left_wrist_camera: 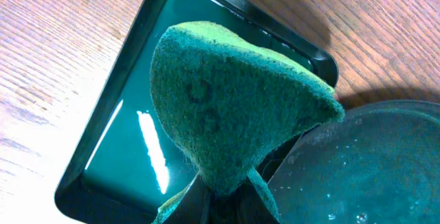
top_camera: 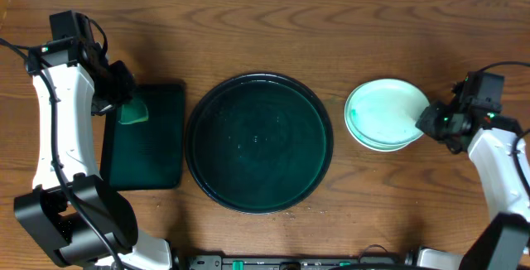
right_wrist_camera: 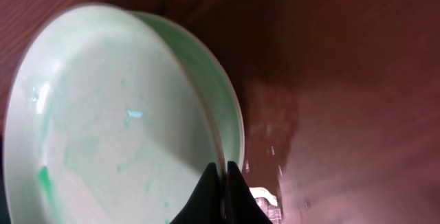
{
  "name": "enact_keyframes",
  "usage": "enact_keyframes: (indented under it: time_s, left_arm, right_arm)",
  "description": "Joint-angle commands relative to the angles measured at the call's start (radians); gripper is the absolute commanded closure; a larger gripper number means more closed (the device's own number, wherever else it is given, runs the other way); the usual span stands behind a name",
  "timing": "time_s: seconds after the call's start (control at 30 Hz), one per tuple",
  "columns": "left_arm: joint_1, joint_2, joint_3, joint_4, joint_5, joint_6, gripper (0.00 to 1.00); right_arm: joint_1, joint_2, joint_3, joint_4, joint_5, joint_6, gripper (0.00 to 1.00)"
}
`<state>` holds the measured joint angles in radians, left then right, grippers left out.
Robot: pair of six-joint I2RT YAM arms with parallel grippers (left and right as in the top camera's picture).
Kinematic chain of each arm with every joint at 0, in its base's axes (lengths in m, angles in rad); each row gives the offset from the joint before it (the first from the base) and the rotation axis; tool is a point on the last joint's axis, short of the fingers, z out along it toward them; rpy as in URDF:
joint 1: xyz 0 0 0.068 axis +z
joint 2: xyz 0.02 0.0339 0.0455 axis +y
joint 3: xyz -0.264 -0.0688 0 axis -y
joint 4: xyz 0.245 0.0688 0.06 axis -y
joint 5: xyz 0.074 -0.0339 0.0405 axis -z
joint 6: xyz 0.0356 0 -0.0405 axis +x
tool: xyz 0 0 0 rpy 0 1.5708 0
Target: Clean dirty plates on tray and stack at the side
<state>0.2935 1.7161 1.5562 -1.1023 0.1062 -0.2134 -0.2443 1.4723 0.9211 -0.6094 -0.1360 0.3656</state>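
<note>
My left gripper should put the green sponge down on the middle of the rectangular dark green tray [top_camera: 151, 140] [left_wrist_camera: 214, 147].
The large round black tray [top_camera: 258, 142] lies at the table's middle, wet, with no plates on it; its rim shows in the left wrist view [left_wrist_camera: 371, 162]. A stack of plates [top_camera: 385, 114] sits on the table to its right. My right gripper [top_camera: 426, 121] is shut on the rim of the top mint plate [right_wrist_camera: 117, 121], which has faint green smears and rests tilted on another plate [right_wrist_camera: 223, 93]. My left gripper [top_camera: 124, 104] is shut on a green sponge [left_wrist_camera: 220, 100] and holds it over the rectangular dark green tray [left_wrist_camera: 124, 162].
The rectangular dark green tray [top_camera: 149, 137] lies left of the round tray, its bottom glossy. Wet spots show on the wood to the right of the plate stack [right_wrist_camera: 268, 148].
</note>
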Motion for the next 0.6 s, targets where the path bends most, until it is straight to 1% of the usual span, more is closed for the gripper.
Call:
enact_keyframes:
  time_s: [0.0,0.1,0.13,0.17,0.2,0.23,0.3,0.37,0.47,0.57]
  left_arm:
    - [0.004,0.005,-0.008,0.005,-0.015,-0.005,0.93]
    - [0.004,0.005,-0.008,0.007,-0.015,-0.005,0.93]
    - [0.004,0.005,-0.008,0.007,-0.016,-0.005,0.93]
    - [0.004,0.005,-0.008,0.007,-0.024,-0.004,0.93]
    - [0.004,0.005,-0.008,0.006,-0.031,-0.001,0.93]
    - [0.004,0.005,-0.008,0.004,-0.039,0.002,0.93]
    - [0.005,0.005,-0.008,0.002,-0.040,0.010,0.93]
    - [0.004,0.005,-0.008,-0.002,-0.040,0.031,0.93]
    - [0.005,0.005,-0.016,-0.008,-0.040,0.058,0.93]
    - [0.004,0.006,-0.040,0.000,-0.040,0.128,0.93]
  right_arm:
    - [0.015,0.042,-0.031,0.095,-0.047,-0.074,0.97]
    - [0.023,0.066,-0.032,0.140,-0.084,-0.093,0.90]
    - [0.024,0.068,-0.032,0.145,-0.086,-0.094,0.86]
    - [0.026,0.069,-0.032,0.146,-0.086,-0.094,0.78]
    - [0.026,0.069,-0.032,0.146,-0.086,-0.110,0.75]
    - [0.026,0.065,-0.029,0.144,-0.086,-0.123,0.68]
    - [0.026,0.059,-0.012,0.127,-0.087,-0.139,0.61]
    - [0.026,0.050,0.031,0.081,-0.086,-0.150,0.57]
    - [0.035,0.041,0.145,-0.039,-0.087,-0.171,0.46]
    - [0.055,0.041,0.266,-0.156,-0.087,-0.209,0.36]
